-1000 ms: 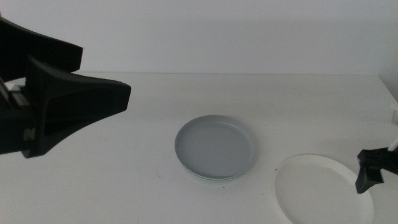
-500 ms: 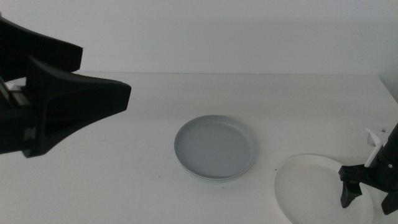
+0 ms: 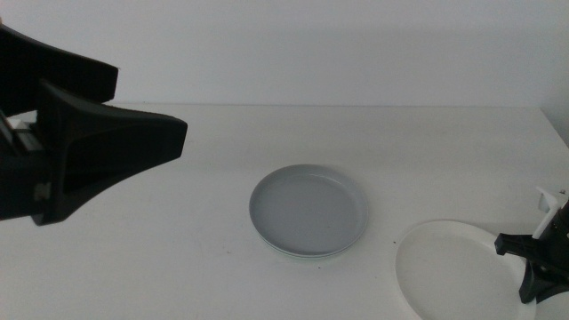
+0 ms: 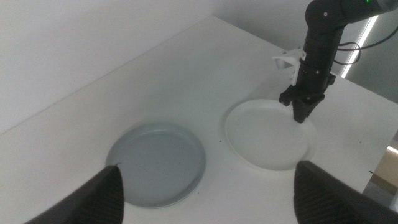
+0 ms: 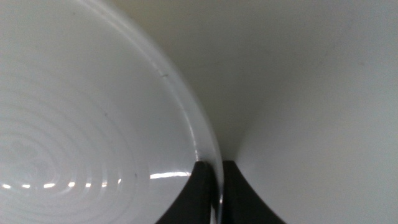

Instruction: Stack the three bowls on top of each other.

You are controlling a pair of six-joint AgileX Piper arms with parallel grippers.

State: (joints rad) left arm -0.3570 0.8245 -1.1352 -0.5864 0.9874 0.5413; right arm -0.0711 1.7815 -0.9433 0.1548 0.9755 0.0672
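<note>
Next, my right gripper releases the white bowl inside the light grey bowl (image 3: 308, 210), above the thin rim of the mint green bowl.
The light grey bowl (image 3: 309, 210) sits mid-table, and a thin pale rim of the mint green bowl (image 3: 300, 256) shows under its front edge. At the front right lies the white bowl (image 3: 458, 271). My right gripper (image 3: 535, 267) points down at that bowl's right rim. In the right wrist view its jaws straddle the rim (image 5: 208, 146), shut on it. My left gripper (image 3: 147, 107) hangs high over the table's left side, open and holding nothing. Its wrist view shows the grey bowl (image 4: 155, 165), the white bowl (image 4: 267, 134) and the right gripper (image 4: 303, 109).
The table's (image 3: 178, 222) far edge meets a plain white wall. Its right edge runs close to the white bowl, and a dark floor gap (image 4: 382, 93) lies beyond it.
My right gripper came down over the white bowl, then shifted right to its rim. The left arm and the grey bowl have not moved.
</note>
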